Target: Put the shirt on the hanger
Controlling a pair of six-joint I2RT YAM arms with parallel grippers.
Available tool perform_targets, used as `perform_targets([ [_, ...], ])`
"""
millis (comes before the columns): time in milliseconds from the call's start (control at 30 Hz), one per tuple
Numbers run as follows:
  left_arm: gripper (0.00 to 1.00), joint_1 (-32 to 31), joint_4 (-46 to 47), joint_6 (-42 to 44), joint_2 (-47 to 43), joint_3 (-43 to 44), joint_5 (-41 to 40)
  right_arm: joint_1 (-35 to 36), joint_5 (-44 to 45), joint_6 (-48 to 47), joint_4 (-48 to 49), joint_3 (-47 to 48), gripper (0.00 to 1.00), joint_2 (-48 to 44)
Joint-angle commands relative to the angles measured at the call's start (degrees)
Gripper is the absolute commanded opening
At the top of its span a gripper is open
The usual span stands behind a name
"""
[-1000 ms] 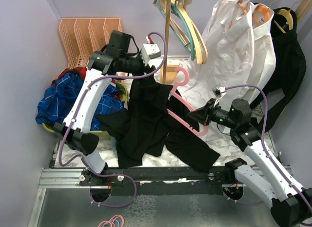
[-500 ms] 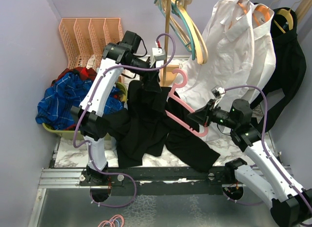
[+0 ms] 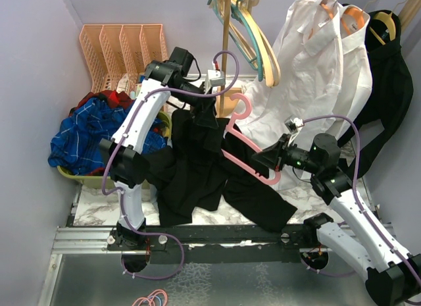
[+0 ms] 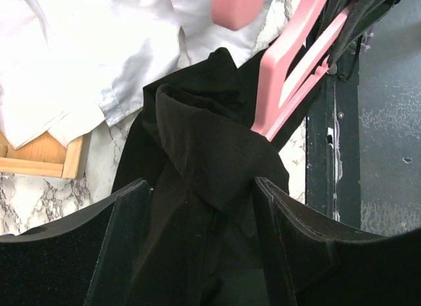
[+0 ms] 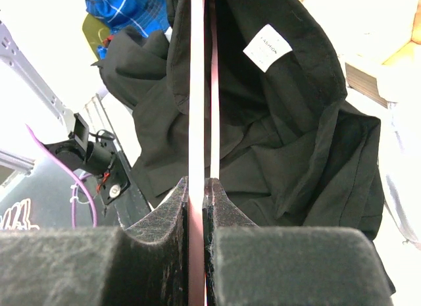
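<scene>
My right gripper is in the way of the pink hanger's loose end, so it should let go of the hanger and take the black shirt's loose side (image 5: 317, 72) to pull over that end of the hanger.
The black shirt (image 3: 197, 168) sits in a bunch at my open left gripper (image 3: 204, 108) and spreads over the marble table below. In the left wrist view my left gripper (image 4: 204, 187) has its jaws set apart with a thick fold of the shirt (image 4: 197, 141) filling the gap. The pink hanger (image 3: 247, 145) slants across the shirt, hook up, with one arm inside the fabric. My right gripper (image 3: 263, 160) is shut on its lower corner. In the right wrist view my right gripper (image 5: 197, 182) pinches the hanger (image 5: 196, 89), which runs into the shirt's neck (image 5: 283, 135) beside the white label (image 5: 267, 47).
A white dress shirt (image 3: 316, 62) and a black garment (image 3: 388, 76) hang on the rail at the back right. Cream and teal hangers (image 3: 247, 29) hang by a wooden post (image 3: 227, 62). A blue plaid garment (image 3: 92, 131) fills a basket at left, before a peach file rack (image 3: 122, 46).
My left arm has swung its elbow back and right, and its gripper has shifted slightly right without the shirt. The right arm and hanger have barely moved.
</scene>
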Motion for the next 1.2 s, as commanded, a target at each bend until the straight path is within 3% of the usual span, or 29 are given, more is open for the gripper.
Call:
perform_targets([
  [0, 0.67, -1.86, -2.72, 3.07, 3.09, 2.86, 0.92, 0.47, -1.72, 0.09, 3.98, -0.20, 0.01, -0.43],
  [200, 0.66, -5.63, -3.68, 5.87, 2.50, -1.14, -2.24, 0.60, -1.38, 0.03, 4.15, -0.24, 0.01, -0.30],
  [333, 0.48, -5.82, -3.70, 6.78, 1.30, -2.69, -2.62, 0.54, -0.23, -0.34, 3.54, -0.01, 0.01, -0.32],
  [500, 0.37, -5.82, -3.53, 8.56, -0.98, -4.67, -2.51, 0.60, 0.91, -0.32, 3.66, -0.35, 0.01, -0.79],
  [633, 0.00, -5.74, -3.03, 8.69, -2.31, -4.84, -1.13, 0.60, 1.56, -0.39, 3.39, -0.37, 0.01, -0.85],
  [833, 0.00, -5.65, -3.24, 8.80, -3.90, -4.41, 2.28, 0.58, 2.96, -0.33, 3.51, -0.30, 0.01, -1.57],
  [967, 0.00, -5.58, 1.63, 2.70, -6.35, -5.11, 2.06, 0.60, 5.18, 0.83, 3.37, 0.22, 0.02, -2.93],
  [1033, 0.00, -5.47, 7.06, -3.05, -8.77, -6.17, -0.43, 0.60, 8.23, 0.50, 0.22, 2.00, 0.17, -3.91],
  [1100, 0.00, -5.25, 13.80, -9.34, -11.41, -6.60, -3.16, 0.60, 16.75, 3.51, -5.61, 4.08, 0.38, -7.11],
  [1167, 0.00, -5.04, 14.79, -11.85, -12.50, -3.96, -3.27, 0.59, 21.52, 6.26, -5.72, 1.25, 0.76, -14.05],
])
